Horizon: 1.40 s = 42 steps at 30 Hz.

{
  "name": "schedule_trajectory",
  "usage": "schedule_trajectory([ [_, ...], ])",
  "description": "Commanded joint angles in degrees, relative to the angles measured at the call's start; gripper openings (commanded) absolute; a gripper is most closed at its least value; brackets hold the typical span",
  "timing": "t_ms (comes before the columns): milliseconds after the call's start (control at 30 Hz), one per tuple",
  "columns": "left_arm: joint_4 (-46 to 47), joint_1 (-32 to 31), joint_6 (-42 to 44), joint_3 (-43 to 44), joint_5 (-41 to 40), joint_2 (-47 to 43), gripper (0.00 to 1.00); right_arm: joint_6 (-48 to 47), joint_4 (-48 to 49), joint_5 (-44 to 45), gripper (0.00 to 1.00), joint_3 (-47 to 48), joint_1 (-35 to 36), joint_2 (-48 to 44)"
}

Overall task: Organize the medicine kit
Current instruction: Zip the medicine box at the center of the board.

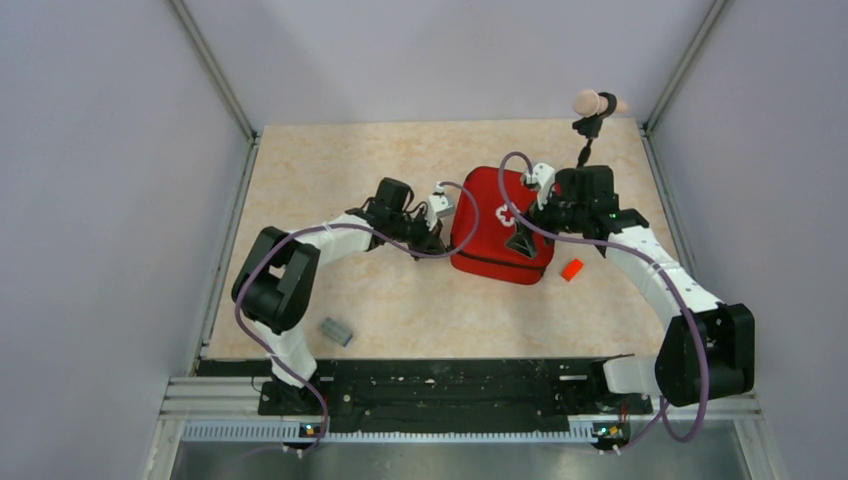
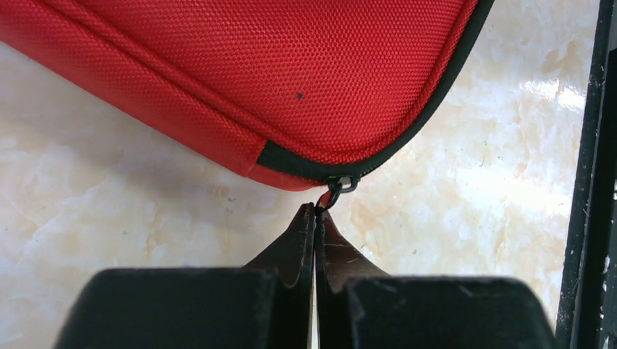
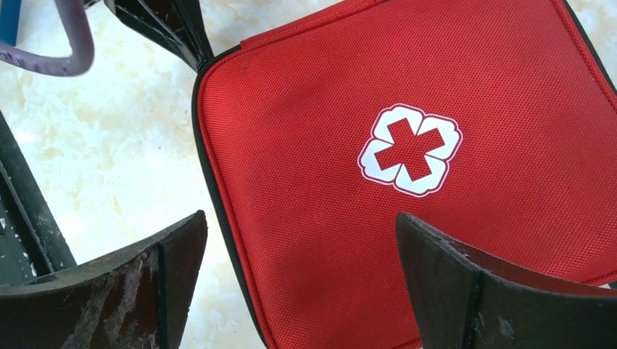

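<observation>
The zipper pull sits slanted, bunched in my left fingers; they should open, retake it and draw it straight from the kit's corner (image 2: 319,175).
The medicine kit (image 1: 487,203), a red zip pouch with a white cross (image 3: 409,149) on its lid, lies closed on the table's right middle. My left gripper (image 1: 441,236) is at the kit's left edge, its jaws pressed together on the small red zipper pull (image 2: 331,195) at the pouch corner (image 2: 291,73). My right gripper (image 3: 298,218) hovers over the lid (image 3: 436,65) near its front edge, wide open with nothing between its fingers. From above, the right gripper (image 1: 522,240) sits over the kit's front part.
A small orange-red block (image 1: 571,269) lies just right of the kit. A grey block (image 1: 336,331) rests near the front left. A beige roll on a black stand (image 1: 590,102) stands at the back right. Grey walls enclose the table.
</observation>
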Motion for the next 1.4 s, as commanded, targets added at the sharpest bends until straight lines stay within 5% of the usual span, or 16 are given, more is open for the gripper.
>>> schedule_trajectory([
  [0, -2.17, 1.70, 3.36, 0.92, 3.46, -3.80, 0.00, -1.37, 0.93, 0.77, 0.99, -0.41, -0.44, -1.65],
  [333, 0.57, 2.62, 1.88, -1.10, 6.82, -5.01, 0.02, -3.13, 0.85, 0.39, 0.98, 1.17, -0.49, 1.85],
  [467, -1.83, 2.57, 5.48, 1.25, 8.31, -2.34, 0.42, -2.91, 0.33, 0.55, 0.99, 1.61, -0.44, 1.93],
  [567, -4.93, 2.54, 9.58, 3.87, 10.71, 0.15, 0.47, -3.01, -0.07, 0.66, 0.99, 1.56, -0.46, 1.92],
  [900, -4.34, 2.10, 6.89, 7.47, 14.73, 4.63, 0.36, -2.71, -0.32, 1.10, 0.99, 0.96, -0.46, 1.39],
  [1167, 6.52, 0.51, -1.79, 4.40, 7.36, 4.00, 0.41, -2.66, -0.05, 0.69, 0.98, 0.99, -0.47, 2.01],
  [1367, 10.40, -0.90, -5.14, 4.34, 5.39, 4.72, 0.16, -1.82, 0.44, 0.55, 0.99, 0.46, -0.45, 1.53],
])
